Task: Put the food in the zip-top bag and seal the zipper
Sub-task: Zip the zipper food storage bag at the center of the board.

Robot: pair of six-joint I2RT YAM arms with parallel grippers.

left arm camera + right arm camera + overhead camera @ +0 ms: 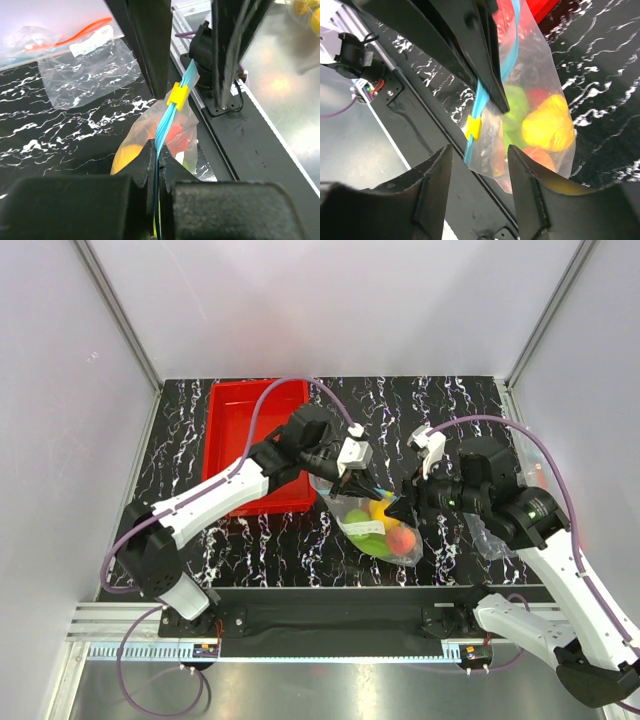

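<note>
I will hold the zipper's tip with my right gripper while my left gripper takes the slider (178,96), since my left gripper is pinching the zipper short of the yellow slider.
The zip-top bag (383,530) hangs just above the table's front middle, with the yellow pear (547,122), a green piece (517,106), the red apple (538,95) and the peach (536,156) inside. My left gripper (360,484) is shut on the light-blue zipper (165,125) at the bag's top edge, also seen in its own view (159,151). A yellow slider (177,96) sits on the zipper beyond my left fingers. My right gripper (406,504) is open, its jaws either side of the slider (473,127) without touching it, as its own view (480,149) shows.
A red tray (250,440) lies at the back left. Another clear plastic with an orange-red strip (85,30) lies at the right, under my right arm (495,535). The table's front rail (340,600) runs just below the bag.
</note>
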